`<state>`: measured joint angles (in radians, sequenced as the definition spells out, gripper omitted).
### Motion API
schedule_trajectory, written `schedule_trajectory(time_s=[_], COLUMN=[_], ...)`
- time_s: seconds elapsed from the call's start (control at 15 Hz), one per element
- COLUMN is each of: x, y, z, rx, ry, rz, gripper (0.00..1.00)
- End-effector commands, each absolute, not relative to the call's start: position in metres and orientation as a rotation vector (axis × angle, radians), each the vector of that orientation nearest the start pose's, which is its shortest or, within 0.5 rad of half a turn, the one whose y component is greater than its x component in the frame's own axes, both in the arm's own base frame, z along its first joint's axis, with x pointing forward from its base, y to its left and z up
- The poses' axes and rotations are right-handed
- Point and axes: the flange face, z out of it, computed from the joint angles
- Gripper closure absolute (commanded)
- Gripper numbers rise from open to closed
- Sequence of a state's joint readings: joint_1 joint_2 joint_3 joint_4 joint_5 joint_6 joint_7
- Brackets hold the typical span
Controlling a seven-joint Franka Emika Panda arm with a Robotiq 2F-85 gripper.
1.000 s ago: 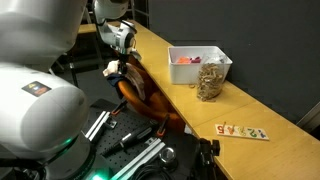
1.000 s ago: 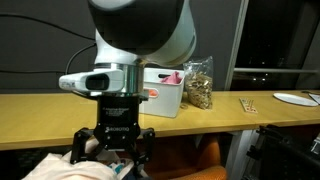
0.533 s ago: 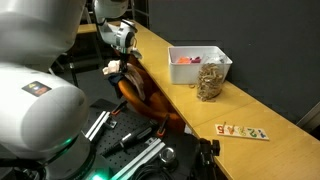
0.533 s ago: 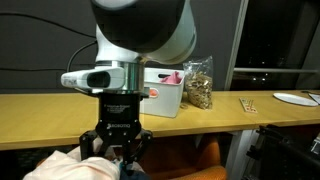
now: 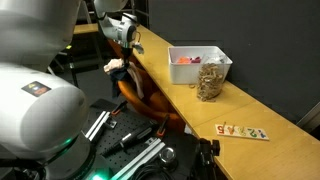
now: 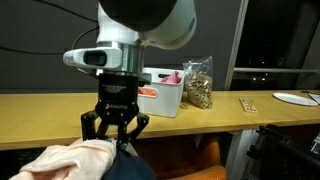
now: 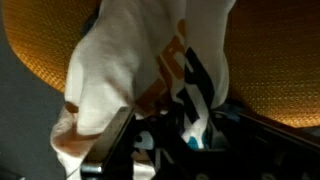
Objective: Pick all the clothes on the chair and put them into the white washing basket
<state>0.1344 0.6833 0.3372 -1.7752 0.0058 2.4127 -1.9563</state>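
My gripper has the bunch of clothes, still just above the orange chair. It will let go of them over the pink thing inside the white washing basket (image 5: 185, 57).
A pale cream garment with orange, black and white print (image 7: 130, 60) lies bunched on the orange chair (image 7: 270, 60). My gripper (image 7: 175, 135) is shut on a striped fold of it. In both exterior views the gripper (image 6: 117, 140) (image 5: 121, 60) hangs just above the chair (image 5: 145, 100), with the cloth (image 6: 75, 160) (image 5: 113, 68) pulled up under it. The white washing basket (image 5: 198, 65) (image 6: 165, 92) stands on the long wooden table and holds something pink.
A clear bag of brownish pieces (image 5: 210, 80) (image 6: 198, 85) leans against the basket. A flat strip with coloured figures (image 5: 242, 132) lies further along the table (image 5: 270, 150), and a white plate (image 6: 295, 98) sits near its end. Dark equipment fills the floor beside the chair.
The jaws have closed on the garment. The gripper has risen a little, and the cream cloth has come up with it.
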Motion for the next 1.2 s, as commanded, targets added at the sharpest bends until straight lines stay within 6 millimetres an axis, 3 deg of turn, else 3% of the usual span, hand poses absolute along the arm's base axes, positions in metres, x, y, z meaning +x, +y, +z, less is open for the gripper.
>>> schedule_trajectory(time_s=[0.0, 0.33, 0.47, 0.73, 1.0, 1.13], x=[0.618, 0.656, 0.660, 0.660, 0.667, 0.689], y=[0.270, 0.223, 0.195, 0.130, 0.052, 0.013], z=[0.261, 0.364, 0.411, 0.487, 0.530, 0.528], rx=[1.390, 1.601, 1.673, 1.795, 1.909, 1.970], ry=[2.902, 2.655, 2.551, 2.368, 2.208, 2.081], rz=[0.217, 0.242, 0.268, 0.349, 0.396, 0.379], gripper=[0.97, 0.97, 0.97, 0.97, 0.97, 0.97])
